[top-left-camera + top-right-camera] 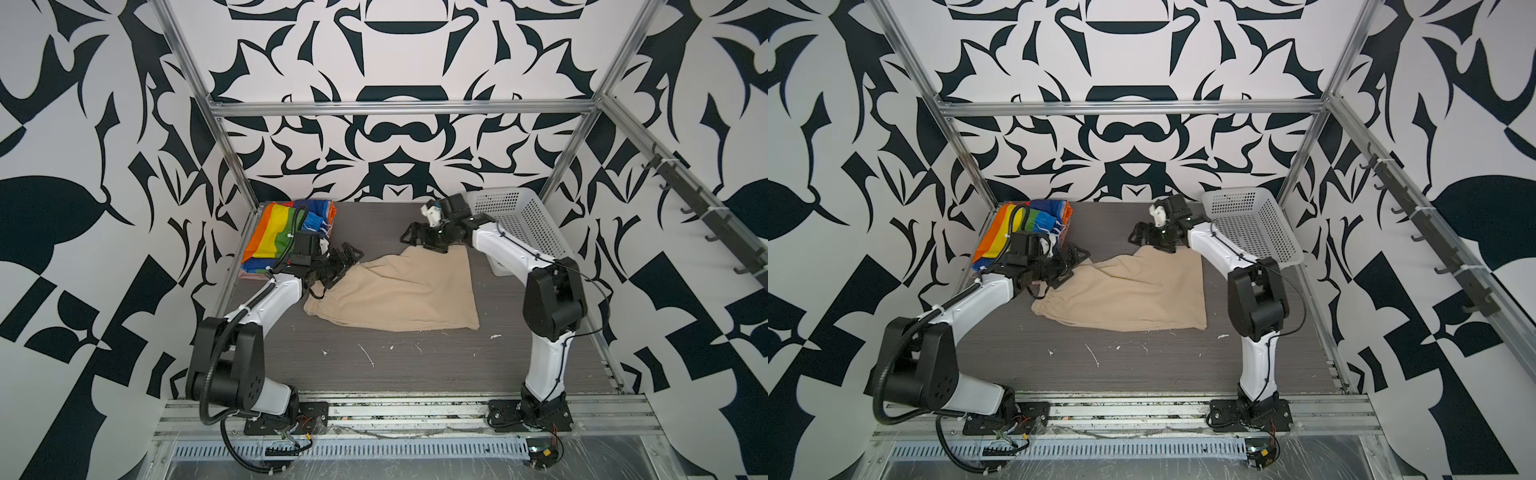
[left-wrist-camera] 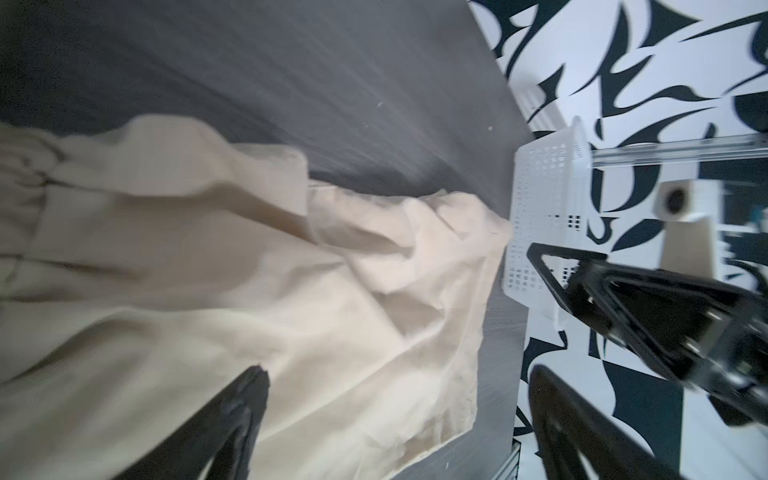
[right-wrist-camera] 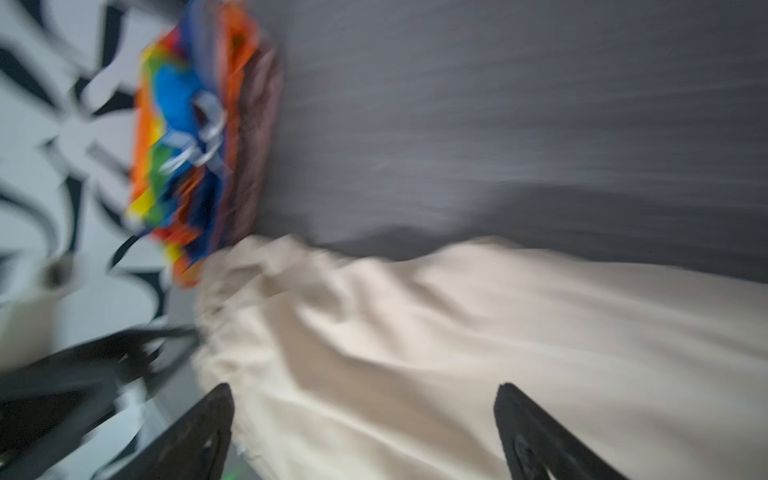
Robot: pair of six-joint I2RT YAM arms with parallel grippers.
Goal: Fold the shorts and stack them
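Observation:
My left gripper should grab the beige shorts next at the middle of their gathered waist [image 1: 316, 290], on the end closest to the rainbow-striped shorts.
The beige shorts [image 1: 399, 291] [image 1: 1129, 291] lie flat mid-table, with the gathered waist toward the left. My left gripper [image 1: 343, 266] [image 1: 1071, 264] hovers open over the waist's far end, and cloth shows between its spread fingers [image 2: 399, 374]. Just above the far edge of the leg end, my right gripper [image 1: 411, 237] [image 1: 1138, 233] is also open and holds nothing [image 3: 363, 388]. The rainbow-striped shorts [image 1: 274, 237] [image 1: 1000, 237] [image 3: 178, 137] sit folded at the back left. A pink edge [image 1: 253, 272] shows beneath them.
A white perforated basket [image 1: 519, 224] [image 1: 1254, 224] [image 2: 544, 208] stands at the back right behind the right arm. Metal frame posts [image 1: 232, 166] border the table. White scraps [image 1: 365, 353] lie on the dark tabletop near the front.

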